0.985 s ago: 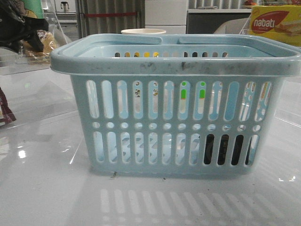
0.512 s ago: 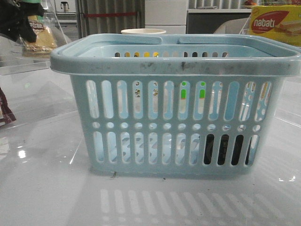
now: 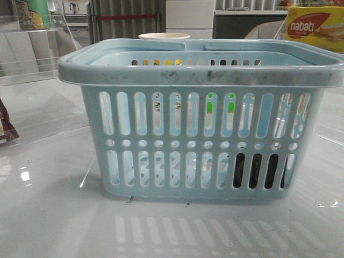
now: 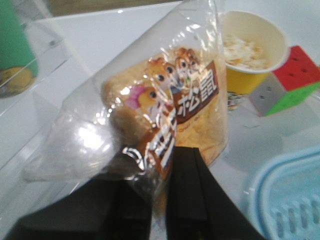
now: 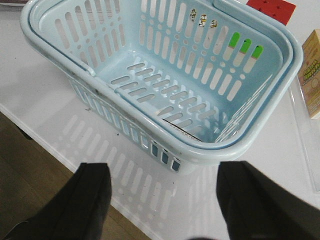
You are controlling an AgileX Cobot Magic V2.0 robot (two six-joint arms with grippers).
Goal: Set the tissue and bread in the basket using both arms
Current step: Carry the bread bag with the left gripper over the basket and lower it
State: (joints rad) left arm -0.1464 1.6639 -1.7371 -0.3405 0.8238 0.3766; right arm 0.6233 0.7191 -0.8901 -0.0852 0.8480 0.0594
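Next, I release the golden bread with my left gripper inside the light-blue basket (image 3: 167,131), close to its back side and away from the tissue.
The light-blue basket (image 3: 199,75) stands mid-table, and the right wrist view looks down into it (image 5: 165,75). A low near-black shape, the tissue (image 3: 258,171), shows through the basket's lower front-right slots. My left gripper (image 4: 160,160) is shut on the clear wrapper of the golden bread (image 4: 165,100), held in the air beside the basket's rim (image 4: 280,170). It is out of the front view. My right gripper (image 5: 162,170) hangs open and empty above the table, just outside a basket corner.
Behind the basket are a yellow cup of popcorn (image 4: 250,50) and a colour cube (image 4: 295,80). A nabati box (image 3: 314,27) sits back right. A clear shelf (image 3: 32,48) with a green can (image 3: 32,13) and a dark brown packet (image 3: 5,126) are at left.
The left gripper with the bread, seen at the front view's upper left before, has risen out of that view. The basket has not moved.
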